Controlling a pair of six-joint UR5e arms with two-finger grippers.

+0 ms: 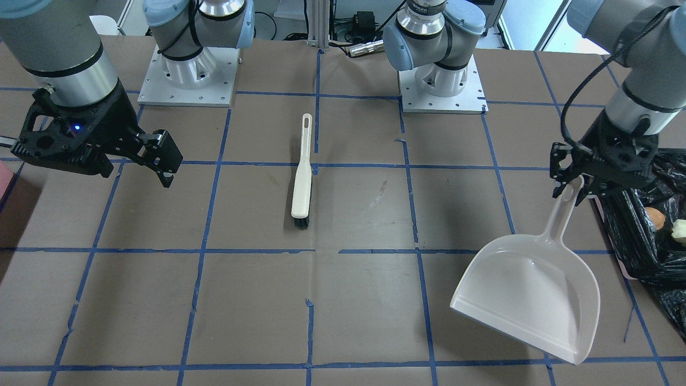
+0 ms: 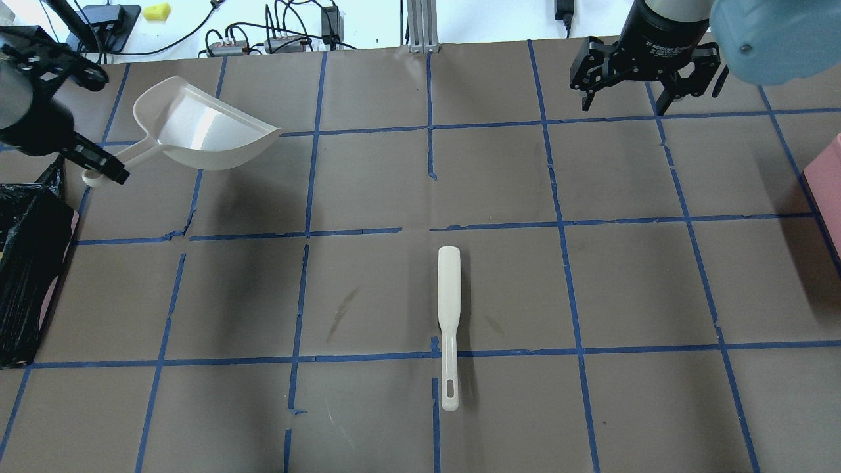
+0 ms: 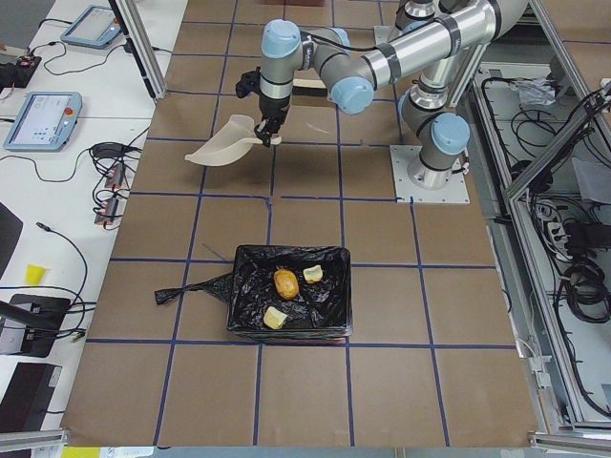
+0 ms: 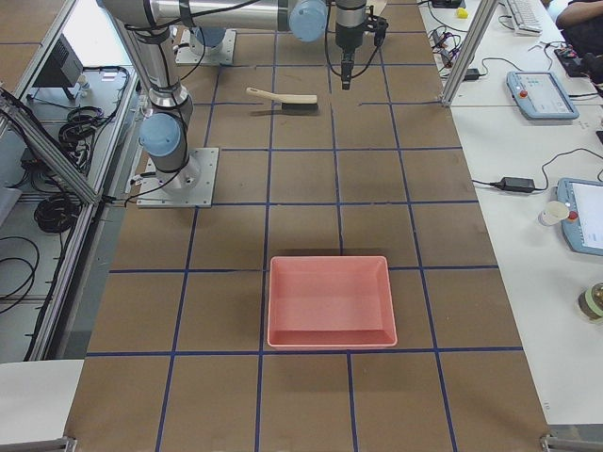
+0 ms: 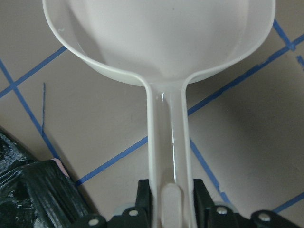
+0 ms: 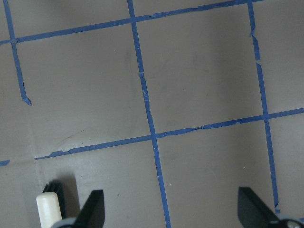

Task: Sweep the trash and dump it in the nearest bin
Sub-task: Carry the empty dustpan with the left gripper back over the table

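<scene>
The pale grey dustpan, still held above the table, will be put down by my left gripper on the short piece of blue tape off the hand brush's bristles (image 1: 300, 315).
My left gripper (image 1: 576, 179) is shut on the handle of the pale grey dustpan (image 1: 530, 295), which is empty and held above the table; the grip shows in the left wrist view (image 5: 171, 199). The bin (image 3: 286, 291), lined with a black bag, stands beside it at the table's end (image 1: 648, 236). The trash lies inside the bin: a tan-brown oval (image 3: 285, 282), a pale bitten chunk (image 3: 312, 274) and a golden lump (image 3: 276, 318). My right gripper (image 2: 624, 98) is open and empty above the table's far side.
A white hand brush (image 2: 449, 315) with black bristles lies flat at the table's middle; its end shows in the right wrist view (image 6: 47, 209). A pink tray (image 4: 330, 301) stands at the table's end on my right. Blue tape squares mark the brown table.
</scene>
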